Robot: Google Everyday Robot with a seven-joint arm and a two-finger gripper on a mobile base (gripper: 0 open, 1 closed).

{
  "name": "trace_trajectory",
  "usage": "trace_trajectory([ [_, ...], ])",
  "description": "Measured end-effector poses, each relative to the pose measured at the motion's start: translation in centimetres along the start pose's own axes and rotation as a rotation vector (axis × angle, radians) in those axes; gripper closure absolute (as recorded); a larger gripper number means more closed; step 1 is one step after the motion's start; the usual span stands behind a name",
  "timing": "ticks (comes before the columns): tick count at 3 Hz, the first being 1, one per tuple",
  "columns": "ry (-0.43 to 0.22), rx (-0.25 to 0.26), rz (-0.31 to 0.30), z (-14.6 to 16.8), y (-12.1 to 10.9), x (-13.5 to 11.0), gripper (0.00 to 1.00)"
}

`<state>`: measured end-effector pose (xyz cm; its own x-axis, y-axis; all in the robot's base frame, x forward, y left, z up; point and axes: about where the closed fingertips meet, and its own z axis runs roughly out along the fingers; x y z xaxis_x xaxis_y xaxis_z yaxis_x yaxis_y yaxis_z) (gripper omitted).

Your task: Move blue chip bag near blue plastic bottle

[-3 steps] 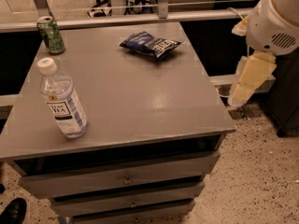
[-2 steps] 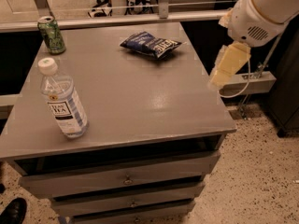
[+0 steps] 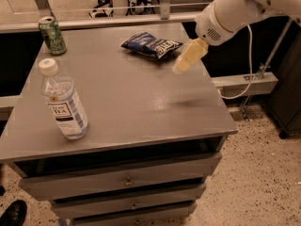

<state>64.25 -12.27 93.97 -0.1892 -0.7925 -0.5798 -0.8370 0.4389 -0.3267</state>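
Observation:
The robot's gripper will next go to the middle of the blue chip bag (image 3: 157, 47) and close there, bunching the bag up between its fingers.
The blue chip bag (image 3: 151, 45) lies flat near the far right of the grey cabinet top (image 3: 127, 93). The blue plastic bottle (image 3: 64, 100), clear with a white cap and a striped label, stands at the front left. My gripper (image 3: 189, 56), with pale yellow fingers, hangs from the white arm (image 3: 235, 11) above the right part of the top, just right of and slightly nearer than the bag, not touching it. It holds nothing.
A green can (image 3: 52, 35) stands at the far left corner. The cabinet has drawers (image 3: 127, 180) below. A rail (image 3: 244, 81) and cable run at the right, over speckled floor (image 3: 263, 182). A black shoe (image 3: 13, 213) shows at bottom left.
The arm has swung left from beyond the cabinet's right edge to over the top, bringing the gripper close to the chip bag. The bag, bottle and can have not moved.

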Motion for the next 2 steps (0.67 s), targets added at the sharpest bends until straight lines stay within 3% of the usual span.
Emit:
trace_trajectory([
  [2, -0.141, -0.034, 0.131, 8.4, -3.1, -3.4, 0.0],
])
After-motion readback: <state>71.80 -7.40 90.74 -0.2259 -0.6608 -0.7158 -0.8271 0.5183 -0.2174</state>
